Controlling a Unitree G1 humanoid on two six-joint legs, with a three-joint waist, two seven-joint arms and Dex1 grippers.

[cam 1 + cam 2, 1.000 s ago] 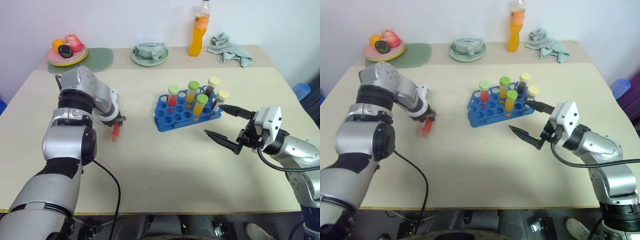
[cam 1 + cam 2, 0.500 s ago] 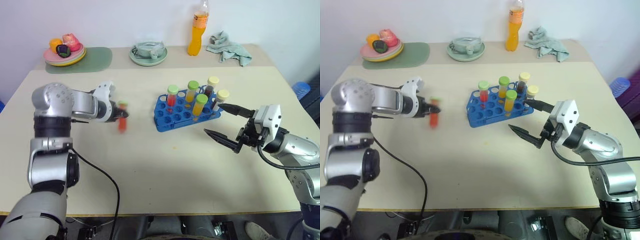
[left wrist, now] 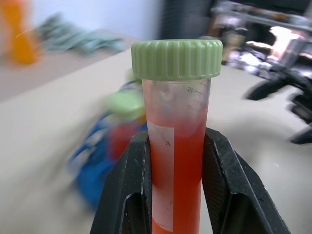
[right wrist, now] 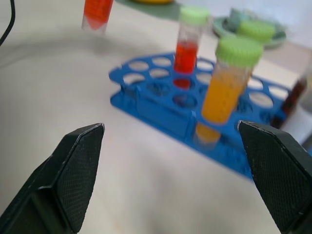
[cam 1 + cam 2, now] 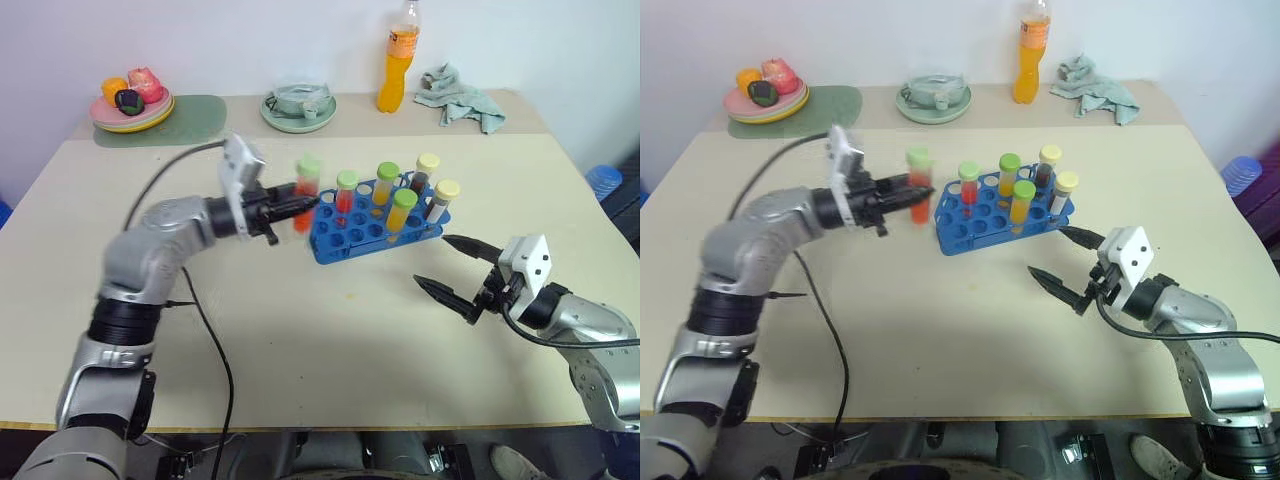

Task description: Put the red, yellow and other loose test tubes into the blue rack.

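Note:
Next, the left gripper releases the red test tube, now held upright above the table, in the blue rack's near row (image 5: 356, 236), one hole short of the yellow tube.
My left gripper (image 5: 296, 205) is shut on a red test tube with a green cap (image 5: 305, 193) and holds it upright above the table, just off the left end of the blue rack (image 5: 352, 245). In the left wrist view, the black fingers (image 3: 129, 195) clamp this tube (image 3: 178, 146) on both sides. The rack holds several capped tubes: red (image 5: 346, 192), yellow-orange (image 5: 402, 212) and dark with a cream cap (image 5: 425, 172). My right gripper (image 5: 432, 262) hangs open and empty, low over the table, near the rack's right front corner.
Along the table's far edge stand an orange drink bottle (image 5: 400, 60), a crumpled cloth (image 5: 462, 97), a pale green plate with a bowl (image 5: 298, 110) and a plate of fruit (image 5: 132, 100) on a green mat (image 5: 195, 118).
My left gripper has carried the red tube from the left part of the table rightwards and up to the rack's left end. My right gripper has sunk a little, still open.

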